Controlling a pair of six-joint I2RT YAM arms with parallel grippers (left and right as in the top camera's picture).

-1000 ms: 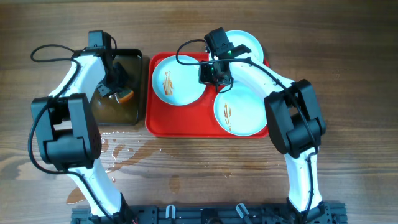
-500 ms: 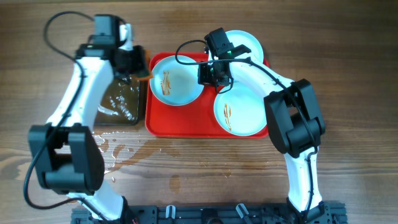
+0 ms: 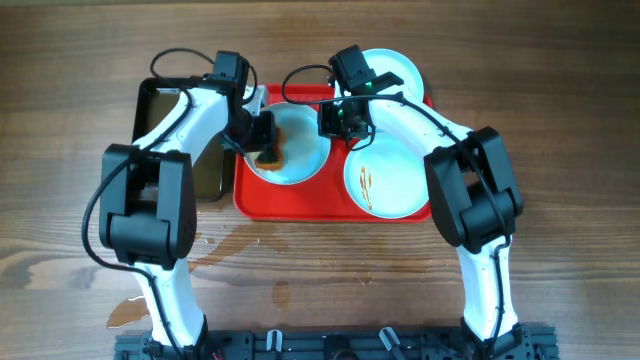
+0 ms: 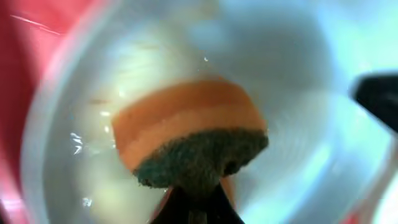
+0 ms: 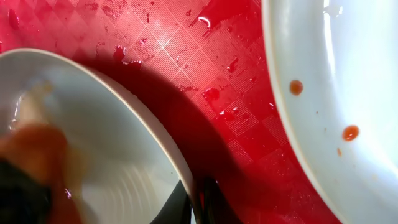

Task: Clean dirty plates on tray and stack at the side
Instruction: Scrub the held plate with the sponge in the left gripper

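Observation:
Next, my right gripper releases the plate it holds on the wooden table (image 3: 492,126) beside the red tray, opposite the black tray.
The red tray (image 3: 300,200) holds three plates. My left gripper (image 3: 266,150) is shut on an orange and green sponge (image 4: 189,140) and presses it into the left plate (image 3: 300,165). My right gripper (image 3: 338,122) is shut on that plate's right rim (image 5: 171,149), one finger inside and one outside. A second plate (image 3: 390,180) with an orange sauce smear lies at the tray's front right; the back right plate's rim with sauce spots shows in the right wrist view (image 5: 329,93). A third plate (image 3: 398,68) lies at the tray's back right edge, partly under my right arm.
A black tray (image 3: 180,150) with brownish water stands left of the red tray. Water is spilled on the wooden table (image 3: 215,245) in front of it. The red tray floor (image 5: 205,68) is wet.
My left arm has swung right from the black tray, carrying the sponge, and now presses it into the left plate. The right gripper has stayed on the plate's rim.

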